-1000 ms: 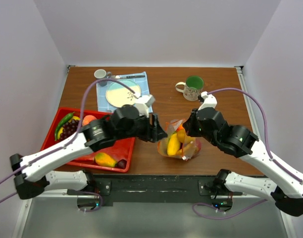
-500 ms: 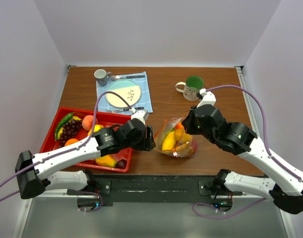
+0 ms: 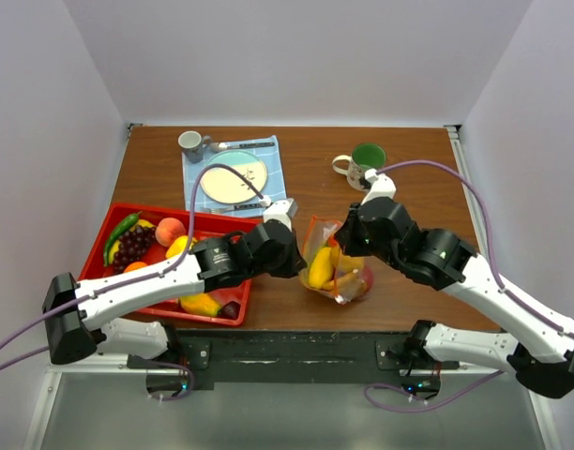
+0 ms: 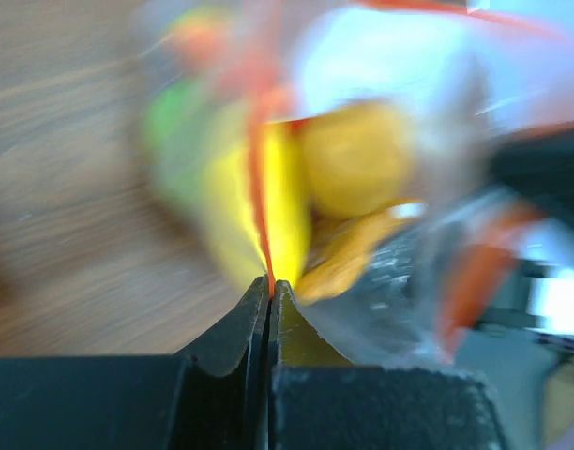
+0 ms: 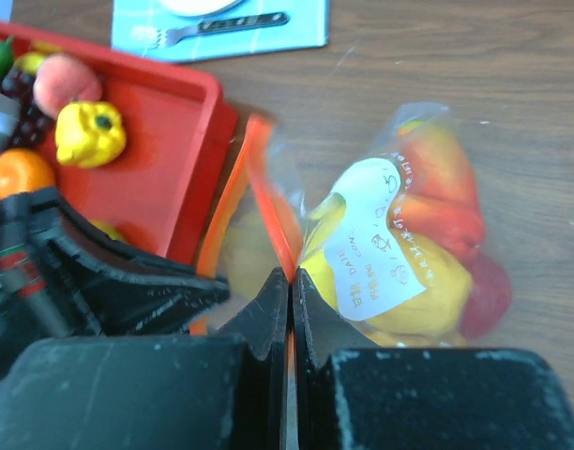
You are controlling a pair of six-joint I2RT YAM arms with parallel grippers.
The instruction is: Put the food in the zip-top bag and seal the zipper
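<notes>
My left gripper will move outward the bag's opening, which gapes with both my grippers on the zipper, while my right gripper takes the zipper's near end [image 4: 459,314].
The zip-top bag [image 3: 339,272] stands between my two grippers, with yellow, orange and red food [image 5: 428,291] inside. Its zipper [image 5: 268,183] is the orange strip along the mouth. My left gripper [image 3: 303,265] is at the bag's left side, shut on the zipper [image 4: 258,187] at its tips [image 4: 270,283]. My right gripper [image 5: 290,275] is shut on the same strip from the bag's right [image 3: 344,249]. More food lies in the red tray [image 3: 156,209]: a green chili [image 3: 121,232], a peach [image 3: 170,230] and a mango [image 3: 201,303].
A green mug [image 3: 367,167] stands at the back right. A plate [image 3: 233,178] rests on a blue cloth with a fork [image 5: 235,21], a small grey cup [image 3: 190,142] behind it. The tray's right rim [image 5: 207,141] is close beside the bag.
My left gripper moved down at the bag's mouth and shut on the zipper. The bag shifted a little and stands more upright. The right gripper stayed shut.
</notes>
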